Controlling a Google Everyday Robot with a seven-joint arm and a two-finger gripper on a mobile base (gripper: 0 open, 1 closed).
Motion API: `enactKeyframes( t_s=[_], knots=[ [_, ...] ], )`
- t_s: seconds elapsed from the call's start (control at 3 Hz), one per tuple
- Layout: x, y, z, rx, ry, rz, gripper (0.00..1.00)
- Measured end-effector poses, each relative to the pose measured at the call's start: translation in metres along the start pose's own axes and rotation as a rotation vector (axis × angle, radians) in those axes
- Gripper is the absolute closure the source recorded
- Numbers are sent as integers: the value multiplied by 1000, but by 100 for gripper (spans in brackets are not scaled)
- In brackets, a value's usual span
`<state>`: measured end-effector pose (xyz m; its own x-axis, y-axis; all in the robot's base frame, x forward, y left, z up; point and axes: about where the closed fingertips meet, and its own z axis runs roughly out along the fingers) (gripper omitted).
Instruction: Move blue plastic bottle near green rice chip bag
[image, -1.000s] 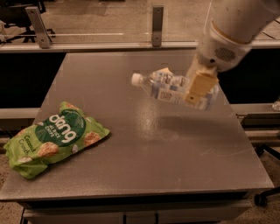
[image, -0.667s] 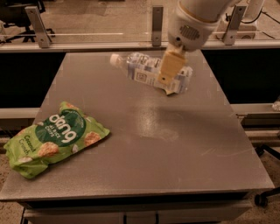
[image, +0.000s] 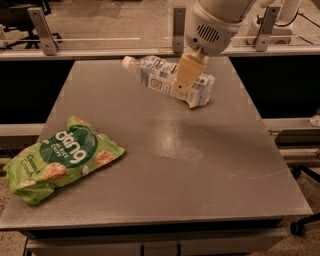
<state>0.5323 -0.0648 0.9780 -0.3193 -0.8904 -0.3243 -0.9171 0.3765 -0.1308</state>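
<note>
The blue plastic bottle will go down from my gripper onto the grey table (image: 124, 118), at a spot that is just beyond the green rice chip bag. The bottle is held tilted above the table now.
The blue plastic bottle (image: 160, 78), clear with a white cap and pale blue-and-white label, is held tilted above the far middle of the grey table (image: 210, 165), cap pointing left. My gripper (image: 186, 80) is shut on the bottle around its middle, its cream finger (image: 188, 73) across the label. The green rice chip bag (image: 62, 159), crinkled with white "dang" lettering, lies flat at the table's front left, well apart from the bottle.
Metal railing posts (image: 41, 30) and a rail run behind the table's far edge. A chair base (image: 302, 222) stands on the floor at the right. Drawers sit under the table's front edge.
My gripper has carried the bottle from the table's right side toward the far middle and leftward. The bag has not moved.
</note>
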Motion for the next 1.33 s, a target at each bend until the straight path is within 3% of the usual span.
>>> enactKeyframes(
  t_s=[0.33,0.67,1.0,1.33],
  knots=[
    [-5,3,34,-32,94,37,100],
    [-8,7,115,-91,263,155,100],
    [-13,7,120,-80,256,232,100],
    [-15,6,121,-77,249,230,100]
  ],
)
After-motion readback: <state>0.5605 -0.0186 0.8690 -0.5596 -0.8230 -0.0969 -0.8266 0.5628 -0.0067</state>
